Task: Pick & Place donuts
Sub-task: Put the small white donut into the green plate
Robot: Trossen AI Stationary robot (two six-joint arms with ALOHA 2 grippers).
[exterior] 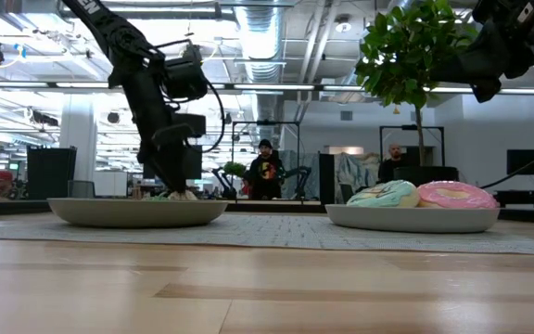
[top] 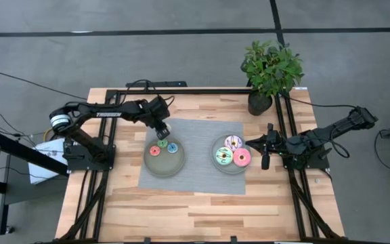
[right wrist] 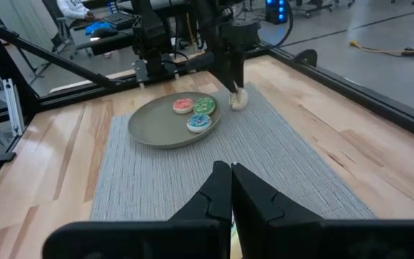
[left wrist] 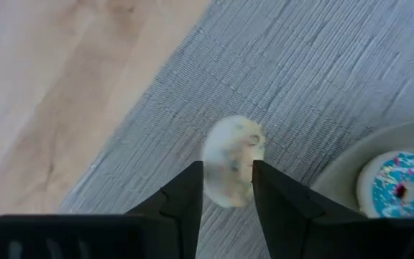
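The white donut is tilted on its edge in the fingers, so my left gripper will lay it flat on the grey mat, then grip nearer the donut's middle [left wrist: 233,162].
My left gripper [left wrist: 227,169] is shut on a small white speckled donut [left wrist: 234,151] over the grey mat [top: 195,135], just off the far edge of the left grey plate [top: 149,165]. That plate holds the red [top: 155,150], green [top: 162,143] and blue [top: 172,147] small donuts. The right plate [top: 230,169] carries the white-lilac [top: 233,142], mint-green [top: 223,157] and pink [top: 242,158] large donuts. My right gripper [right wrist: 231,169] waits shut above the table, to the right of that plate. My left gripper pinches the small white donut between its two fingers, by opposite sides of the end nearest the wrist [left wrist: 228,191]. The fingers [left wrist: 189,188] slant steeply down from the table's left. The rest of the donut [right wrist: 238,100] sticks out below the fingertips, close over the mat; whether it touches the mat I cannot tell.
A potted plant [top: 271,71] stands at the far right corner of the table. Black frame rails [top: 93,196] run along the left and right sides. Bare wood [top: 195,210] lies in front of the mat. People [exterior: 265,172] stand in the room behind.
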